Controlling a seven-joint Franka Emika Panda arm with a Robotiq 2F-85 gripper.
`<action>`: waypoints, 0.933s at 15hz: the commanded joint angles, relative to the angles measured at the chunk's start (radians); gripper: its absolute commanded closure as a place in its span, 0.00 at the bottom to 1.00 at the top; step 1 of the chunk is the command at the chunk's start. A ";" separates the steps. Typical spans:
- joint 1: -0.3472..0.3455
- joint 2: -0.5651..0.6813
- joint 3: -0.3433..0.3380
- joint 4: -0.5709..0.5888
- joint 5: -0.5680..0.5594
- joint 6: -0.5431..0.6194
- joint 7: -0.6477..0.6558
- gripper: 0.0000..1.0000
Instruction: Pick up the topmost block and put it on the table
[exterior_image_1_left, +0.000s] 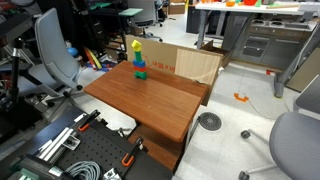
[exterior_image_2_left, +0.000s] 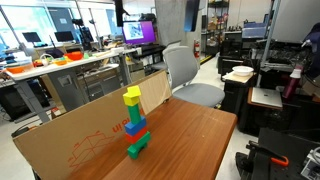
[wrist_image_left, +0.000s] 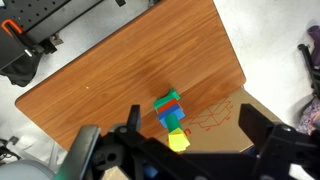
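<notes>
The sides of the yellow topmost block (exterior_image_1_left: 137, 45) (wrist_image_left: 178, 140), above the blue block, are next for my gripper to go down to and close on.
A small stack of blocks stands upright on the reddish-brown table (exterior_image_1_left: 150, 100) (exterior_image_2_left: 195, 140) (wrist_image_left: 110, 70), near its edge by a cardboard box. The yellow topmost block (exterior_image_1_left: 137, 46) (exterior_image_2_left: 132, 97) (wrist_image_left: 177, 139) sits on a green block, with a blue block (exterior_image_2_left: 135, 125) (wrist_image_left: 172, 119), a red piece and another green block (exterior_image_2_left: 137, 147) (wrist_image_left: 167, 100) below. My gripper (wrist_image_left: 190, 118) shows in the wrist view, and its fingertips show at the top of exterior view 2. It is open and empty, high above the stack, with the yellow block between its dark fingers. It touches nothing.
A flattened cardboard box (exterior_image_1_left: 190, 65) (exterior_image_2_left: 70, 140) (wrist_image_left: 222, 125) stands against the table edge behind the stack. Office chairs (exterior_image_1_left: 55, 50) (exterior_image_2_left: 185, 70) stand nearby. A grey-white desk (exterior_image_1_left: 255, 30) is at the back. Tools and cables lie on the floor (exterior_image_1_left: 70, 145).
</notes>
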 joint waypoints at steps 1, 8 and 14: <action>0.007 0.127 -0.018 0.121 -0.036 0.022 0.104 0.00; 0.035 0.321 -0.062 0.311 -0.149 0.011 0.239 0.00; 0.069 0.483 -0.116 0.467 -0.186 -0.020 0.250 0.00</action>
